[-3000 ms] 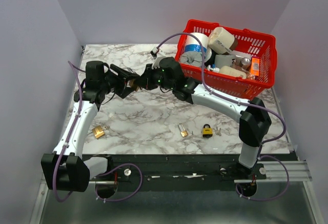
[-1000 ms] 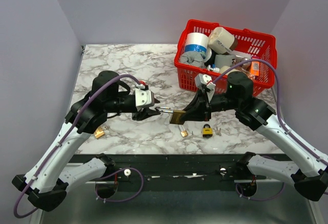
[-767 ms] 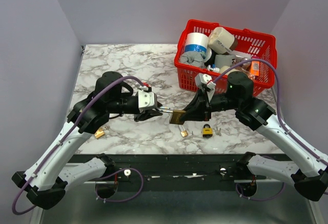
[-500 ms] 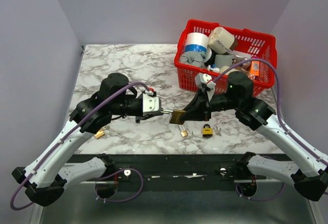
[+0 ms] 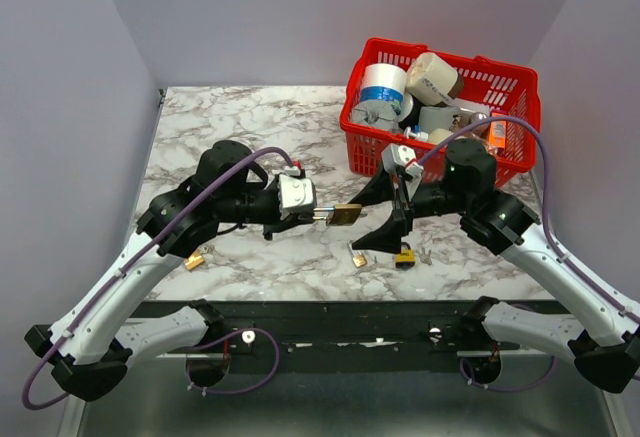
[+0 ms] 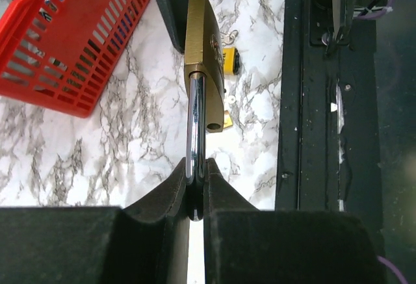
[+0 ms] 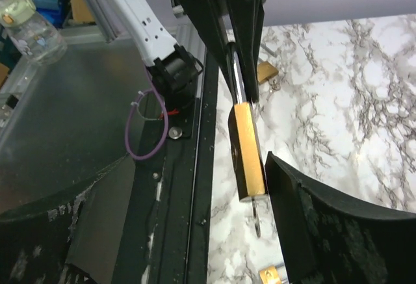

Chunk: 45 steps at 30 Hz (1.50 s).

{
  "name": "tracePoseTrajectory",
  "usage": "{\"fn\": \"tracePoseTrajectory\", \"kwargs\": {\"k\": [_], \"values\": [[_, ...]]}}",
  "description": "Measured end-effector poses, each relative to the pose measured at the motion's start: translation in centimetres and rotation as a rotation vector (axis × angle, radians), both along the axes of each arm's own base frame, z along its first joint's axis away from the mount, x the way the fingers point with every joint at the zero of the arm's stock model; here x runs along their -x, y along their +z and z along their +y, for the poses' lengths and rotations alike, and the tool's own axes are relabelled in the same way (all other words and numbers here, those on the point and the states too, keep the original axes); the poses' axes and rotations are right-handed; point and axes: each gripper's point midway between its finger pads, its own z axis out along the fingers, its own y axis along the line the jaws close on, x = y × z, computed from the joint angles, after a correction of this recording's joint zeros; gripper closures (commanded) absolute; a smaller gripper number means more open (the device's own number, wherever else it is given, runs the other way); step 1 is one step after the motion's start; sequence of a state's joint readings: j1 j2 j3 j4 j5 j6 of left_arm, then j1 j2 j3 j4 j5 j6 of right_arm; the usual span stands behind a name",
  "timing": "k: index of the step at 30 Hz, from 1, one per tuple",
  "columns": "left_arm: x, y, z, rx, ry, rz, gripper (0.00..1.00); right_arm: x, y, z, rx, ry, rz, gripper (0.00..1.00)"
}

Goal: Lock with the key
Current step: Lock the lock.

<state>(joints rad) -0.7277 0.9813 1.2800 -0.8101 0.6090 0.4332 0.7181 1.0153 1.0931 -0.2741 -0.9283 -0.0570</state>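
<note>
While my left gripper grips the steel shackle, my right gripper next takes the brass body (image 5: 346, 214), so that my left gripper can let go of the shackle before locking the padlock.
A brass padlock (image 5: 346, 214) hangs in the air above the marble table, between the two arms. My left gripper (image 5: 318, 215) is shut on its steel shackle (image 6: 196, 128), with the brass body (image 6: 200, 30) pointing away from the wrist. A small key (image 7: 256, 218) sticks out of the bottom of the padlock's body (image 7: 247, 151). My right gripper (image 5: 385, 215) is open, one finger on each side of the padlock's key end, and touches nothing. In the right wrist view one of its fingers (image 7: 312, 225) stands just right of the key.
A red basket (image 5: 500, 169) full of rolls and boxes stands at the back right. On the table lie a yellow-and-black padlock (image 5: 404, 254), a small brass padlock (image 5: 357, 256) and another brass padlock (image 5: 194, 258) near the left arm.
My right gripper has opened and let go of the padlock body. The left gripper has closed on the shackle and now carries the padlock alone, slightly higher.
</note>
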Motion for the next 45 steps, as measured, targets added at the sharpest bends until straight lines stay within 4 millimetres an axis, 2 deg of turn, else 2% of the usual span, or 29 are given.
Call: {"fn": "tracePoseTrajectory", "kwargs": {"k": [8, 11, 12, 21, 23, 31, 45], "values": [[0.5, 0.3, -0.1, 0.026, 0.004, 0.061, 1.00, -0.4, -1.9, -0.3, 0.060, -0.001, -0.042, 0.10], [0.9, 0.6, -0.3, 0.037, -0.014, 0.077, 1.00, -0.6, -2.2, -0.2, 0.073, 0.002, -0.044, 0.19], [1.0, 0.7, -0.3, 0.041, -0.019, 0.081, 1.00, -0.7, -2.2, -0.1, 0.076, 0.003, -0.044, 0.27], [1.4, 0.8, -0.9, 0.054, -0.038, 0.138, 1.00, -1.3, -2.0, 0.4, 0.081, 0.007, -0.050, 0.62], [1.4, 0.8, -1.0, 0.058, -0.037, 0.148, 1.00, -1.3, -2.0, 0.4, 0.083, 0.010, -0.047, 0.64], [1.9, 1.1, -1.2, 0.078, -0.020, 0.226, 1.00, -1.0, -2.0, 0.4, 0.081, 0.024, -0.042, 0.99], [2.0, 0.8, -1.9, 0.117, 0.008, 0.346, 1.00, -1.0, -2.0, 0.2, 0.088, 0.013, 0.002, 0.99]]}}
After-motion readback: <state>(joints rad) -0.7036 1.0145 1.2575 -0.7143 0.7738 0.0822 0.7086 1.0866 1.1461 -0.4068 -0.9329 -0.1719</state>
